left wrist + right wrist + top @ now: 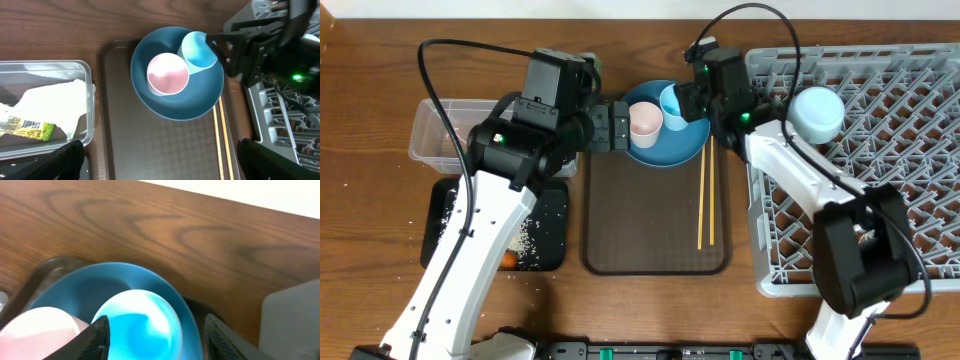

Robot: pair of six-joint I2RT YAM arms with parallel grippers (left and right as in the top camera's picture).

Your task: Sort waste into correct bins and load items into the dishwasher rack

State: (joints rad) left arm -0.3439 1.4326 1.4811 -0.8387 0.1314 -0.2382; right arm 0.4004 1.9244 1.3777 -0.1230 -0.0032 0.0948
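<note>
I should next grab the rim of the white-pink cup [631, 117] [148, 75] with my left gripper, on the side facing the clear tub.
On the brown tray, a dark-blue plate [670, 150] [175, 102] carries a white-pink cup [645, 122] [167, 75] and a light-blue cup [673, 103] [142, 325]. My right gripper [692, 100] [160, 342] is open, with one finger on each side of the light-blue cup; a gap shows at the right finger. My left gripper [611, 126] [162, 170] hovers wide open just left of the plate, holding nothing. Two wooden chopsticks [705, 200] lie on the tray. A light-blue bowl [817, 112] rests upside down in the grey dishwasher rack [880, 200].
The clear tub [432, 112] [89, 85] at the left holds white paper [50, 100] and a yellow-green wrapper [30, 127]. In front of it, the black tray [552, 225] has rice crumbs and an orange piece [510, 262]. The brown tray [650, 230] sits in the middle.
</note>
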